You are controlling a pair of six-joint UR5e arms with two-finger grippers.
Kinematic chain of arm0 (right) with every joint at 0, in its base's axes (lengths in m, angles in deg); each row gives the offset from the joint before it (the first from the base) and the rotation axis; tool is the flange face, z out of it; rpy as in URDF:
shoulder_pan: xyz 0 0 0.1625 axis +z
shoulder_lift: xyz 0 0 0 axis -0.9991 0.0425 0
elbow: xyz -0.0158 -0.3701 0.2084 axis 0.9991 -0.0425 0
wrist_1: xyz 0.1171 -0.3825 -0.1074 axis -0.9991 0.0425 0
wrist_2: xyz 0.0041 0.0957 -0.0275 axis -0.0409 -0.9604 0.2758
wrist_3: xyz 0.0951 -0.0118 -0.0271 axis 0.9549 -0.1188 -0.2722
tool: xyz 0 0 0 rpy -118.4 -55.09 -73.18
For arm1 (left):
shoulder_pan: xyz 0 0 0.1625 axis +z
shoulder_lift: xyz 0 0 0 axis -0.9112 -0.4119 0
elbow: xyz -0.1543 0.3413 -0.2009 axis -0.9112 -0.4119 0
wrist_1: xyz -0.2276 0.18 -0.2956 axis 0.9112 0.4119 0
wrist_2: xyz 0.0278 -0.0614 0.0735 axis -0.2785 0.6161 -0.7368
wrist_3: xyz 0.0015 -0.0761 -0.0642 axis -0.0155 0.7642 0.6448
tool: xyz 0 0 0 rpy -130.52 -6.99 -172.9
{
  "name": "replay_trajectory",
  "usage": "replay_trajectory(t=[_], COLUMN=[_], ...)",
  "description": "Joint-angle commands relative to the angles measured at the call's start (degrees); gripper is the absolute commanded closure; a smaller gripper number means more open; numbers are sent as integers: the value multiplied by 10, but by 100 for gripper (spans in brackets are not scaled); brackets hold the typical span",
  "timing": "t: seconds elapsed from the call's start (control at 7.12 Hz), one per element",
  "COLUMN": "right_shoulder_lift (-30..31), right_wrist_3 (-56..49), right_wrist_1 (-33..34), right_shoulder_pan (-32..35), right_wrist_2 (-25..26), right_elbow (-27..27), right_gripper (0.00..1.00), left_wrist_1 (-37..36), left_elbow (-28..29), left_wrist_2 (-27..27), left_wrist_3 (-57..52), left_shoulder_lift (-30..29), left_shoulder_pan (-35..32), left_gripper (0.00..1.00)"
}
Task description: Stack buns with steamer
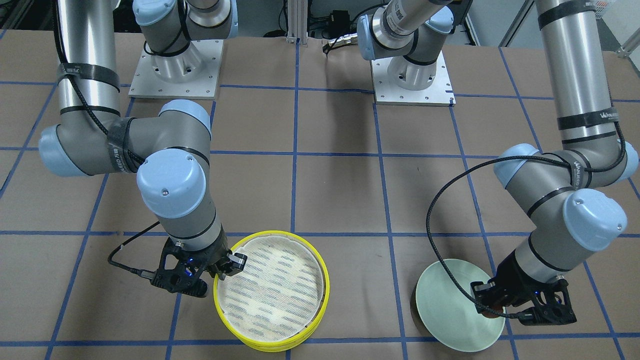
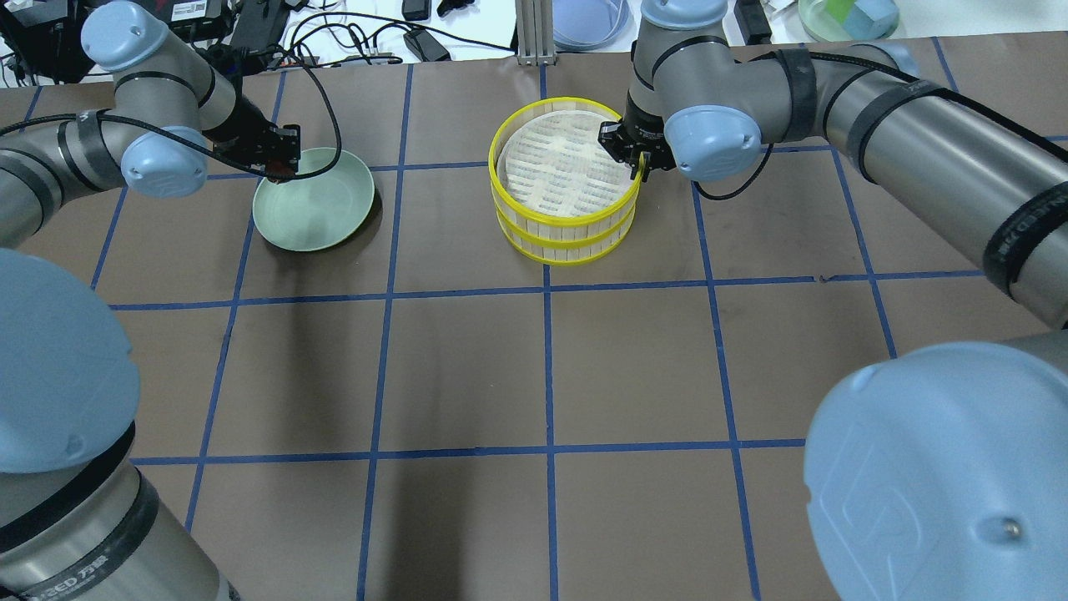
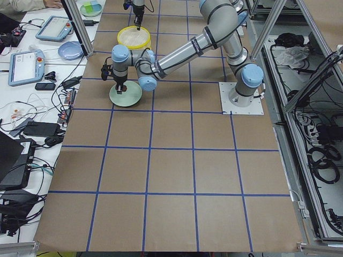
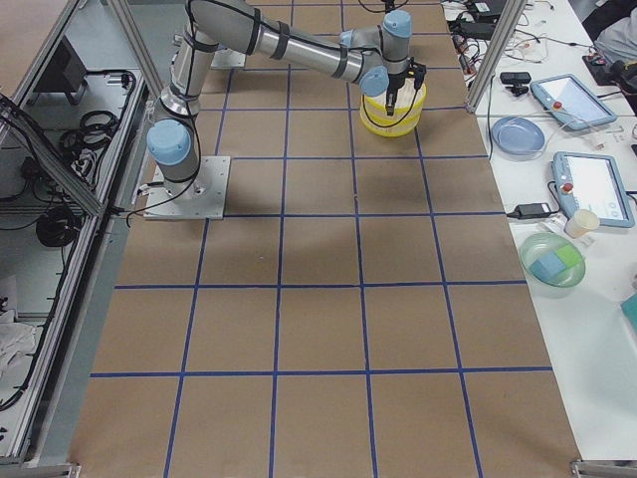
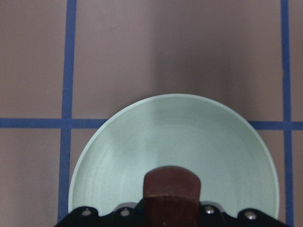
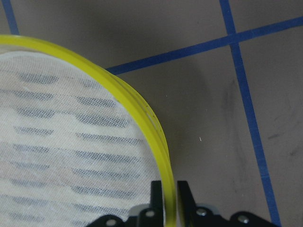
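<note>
My left gripper should put the reddish-brown bun down on the steamer's white liner (image 1: pixel 298 290) and let go, toward the side facing the green plate.
The steamer (image 2: pixel 563 242) stands as two stacked tiers with yellow rims and a dash-flecked white liner (image 1: pixel 272 290). My right gripper (image 2: pixel 638 163) is shut on the upper tier's rim (image 6: pixel 142 109), one finger inside and one outside; it also shows in the right wrist view (image 6: pixel 170 198). My left gripper (image 2: pixel 279 171) is shut on the dark reddish-brown bun (image 5: pixel 171 191) over the rim of the pale green plate (image 5: pixel 175 137). The bun also shows in the front view (image 1: pixel 492 312). The cream-white bun is hidden.
The plate (image 2: pixel 313 204) sits left of the steamer with about one grid square between them. Brown table with blue tape grid lines. Both arm bases (image 1: pixel 175 70) stand at the robot's side. Cables and bowls lie beyond the far edge (image 2: pixel 588 17).
</note>
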Motion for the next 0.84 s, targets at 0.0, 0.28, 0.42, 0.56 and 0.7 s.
replay_trajectory(t=[0.0, 0.28, 0.42, 0.56, 0.7], right_shoulder_lift=[1, 72, 130, 187, 232], right_wrist_3=[-5, -40, -63, -92, -116], right_wrist_1=[17, -39, -128, -216, -273], right_shoulder_pan=[-1, -4, -11, -19, -23], right_wrist_2=[5, 8, 8, 8, 8], right_elbow=[1, -1, -3, -2, -2], right_gripper=[28, 0, 0, 0, 0], left_wrist_1=[-5, -39, -42, -72, -87], left_elbow=[6, 13, 14, 12, 7], left_wrist_2=[5, 23, 26, 54, 57], left_wrist_3=[72, 189, 280, 348, 398], left_shoulder_lift=[23, 39, 41, 39, 32], left_shoulder_pan=[-27, -101, -137, -166, -191], left_gripper=[100, 100, 100, 100, 100])
